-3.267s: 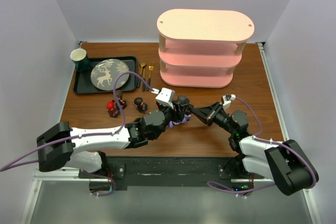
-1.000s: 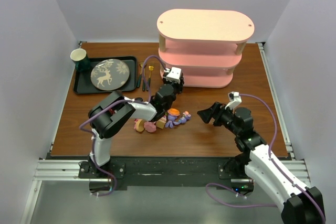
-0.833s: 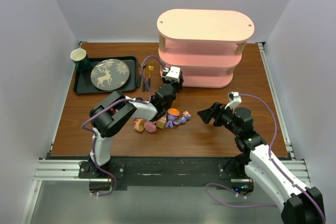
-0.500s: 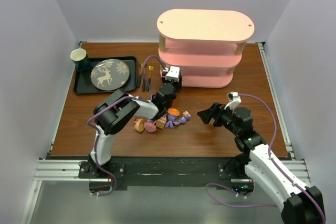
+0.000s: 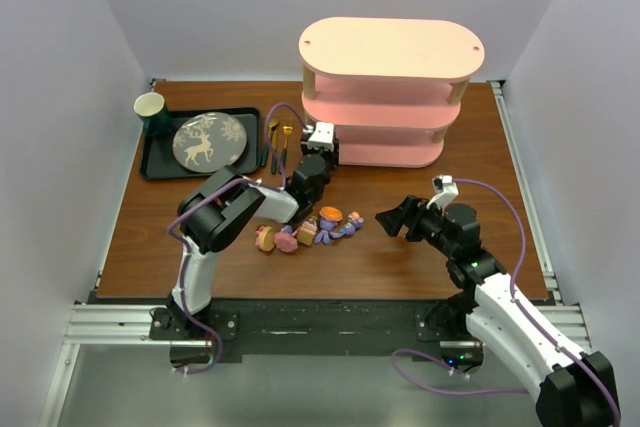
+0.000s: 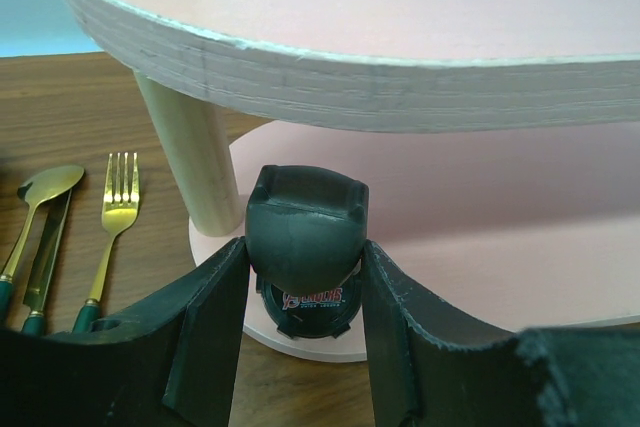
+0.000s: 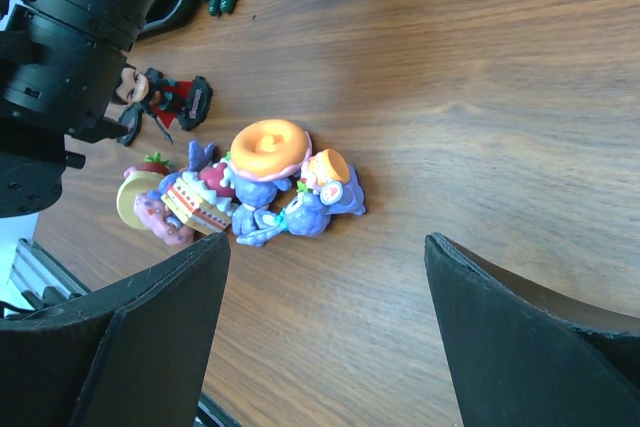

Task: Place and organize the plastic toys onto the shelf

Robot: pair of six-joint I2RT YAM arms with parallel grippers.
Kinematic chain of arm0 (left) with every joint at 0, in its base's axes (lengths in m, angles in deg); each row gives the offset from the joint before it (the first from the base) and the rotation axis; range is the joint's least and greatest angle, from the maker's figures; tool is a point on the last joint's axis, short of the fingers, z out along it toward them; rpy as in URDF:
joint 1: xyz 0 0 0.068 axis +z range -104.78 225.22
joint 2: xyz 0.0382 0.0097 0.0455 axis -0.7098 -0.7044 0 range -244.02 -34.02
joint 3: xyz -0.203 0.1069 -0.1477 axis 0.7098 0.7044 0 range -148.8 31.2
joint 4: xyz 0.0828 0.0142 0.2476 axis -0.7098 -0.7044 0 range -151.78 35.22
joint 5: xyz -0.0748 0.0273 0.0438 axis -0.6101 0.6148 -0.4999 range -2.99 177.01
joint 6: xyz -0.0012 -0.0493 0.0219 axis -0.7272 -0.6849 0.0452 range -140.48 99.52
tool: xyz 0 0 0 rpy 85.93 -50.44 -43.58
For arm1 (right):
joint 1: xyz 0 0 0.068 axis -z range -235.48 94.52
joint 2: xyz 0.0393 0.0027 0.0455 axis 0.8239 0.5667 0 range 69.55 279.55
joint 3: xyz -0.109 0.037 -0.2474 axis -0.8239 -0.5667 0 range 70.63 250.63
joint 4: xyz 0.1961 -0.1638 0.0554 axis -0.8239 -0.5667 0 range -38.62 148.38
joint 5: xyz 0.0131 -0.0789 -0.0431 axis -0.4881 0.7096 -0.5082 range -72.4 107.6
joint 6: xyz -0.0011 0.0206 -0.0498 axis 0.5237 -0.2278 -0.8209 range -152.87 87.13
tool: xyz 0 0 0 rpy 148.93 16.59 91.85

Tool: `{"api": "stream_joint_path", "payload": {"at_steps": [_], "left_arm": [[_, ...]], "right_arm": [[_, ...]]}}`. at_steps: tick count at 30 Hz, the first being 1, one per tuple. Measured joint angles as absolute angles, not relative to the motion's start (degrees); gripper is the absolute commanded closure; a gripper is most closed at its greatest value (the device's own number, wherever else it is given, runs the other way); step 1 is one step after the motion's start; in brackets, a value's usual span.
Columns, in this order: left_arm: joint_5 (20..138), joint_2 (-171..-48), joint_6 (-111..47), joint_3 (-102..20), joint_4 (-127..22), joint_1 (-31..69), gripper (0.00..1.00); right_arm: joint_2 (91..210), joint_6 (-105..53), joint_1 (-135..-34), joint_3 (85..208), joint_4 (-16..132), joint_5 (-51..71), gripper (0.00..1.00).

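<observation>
Next, I open my left gripper to let go of the dark plastic toy, now held at the pink shelf's end, on the bottom level (image 5: 328, 137) (image 6: 311, 289), beside the wooden post near the fork.
My left gripper (image 6: 305, 259) is shut on a dark plastic toy (image 6: 305, 237) with a round black base. It holds the toy at the left end of the pink shelf (image 5: 390, 97), over the rim of the bottom tier (image 6: 480, 247); I cannot tell whether the base touches. From above, the left gripper (image 5: 320, 152) sits against the shelf's left end. Several toys lie in a heap (image 5: 320, 227) mid-table: purple bunny ones (image 7: 320, 209), a pink one (image 7: 150, 212), a dark red one (image 7: 165, 102). My right gripper (image 7: 322, 247) hangs open and empty, right of the heap (image 5: 385, 219).
A gold fork (image 6: 115, 217), spoon and knife (image 5: 272, 137) lie left of the shelf. A wooden shelf post (image 6: 190, 157) stands just left of the held toy. A black tray (image 5: 150, 165) with a plate and a green cup (image 5: 150, 109) sits at the back left.
The left arm came down from above the toy heap and carried the dark toy to the shelf, edging closer over the last second. The right arm drew back from the heap, then stayed still.
</observation>
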State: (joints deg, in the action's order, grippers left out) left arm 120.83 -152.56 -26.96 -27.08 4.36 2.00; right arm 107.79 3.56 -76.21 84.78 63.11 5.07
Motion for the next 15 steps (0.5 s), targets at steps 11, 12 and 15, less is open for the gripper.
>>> {"api": "stream_joint_path", "payload": {"at_steps": [11,12,15], "left_arm": [[120.4,-153.8,-27.4,-28.4,4.6,3.2,0.82],[120.4,-154.0,-27.4,-28.6,4.7,3.2,0.81],[120.1,-154.3,-27.4,-29.0,4.7,3.4,0.78]], "right_arm": [[108.2,3.6,-76.2,84.8,63.5,5.1,0.18],[108.2,3.6,-76.2,84.8,63.5,5.1,0.18],[108.2,3.6,-76.2,84.8,63.6,5.1,0.18]]}}
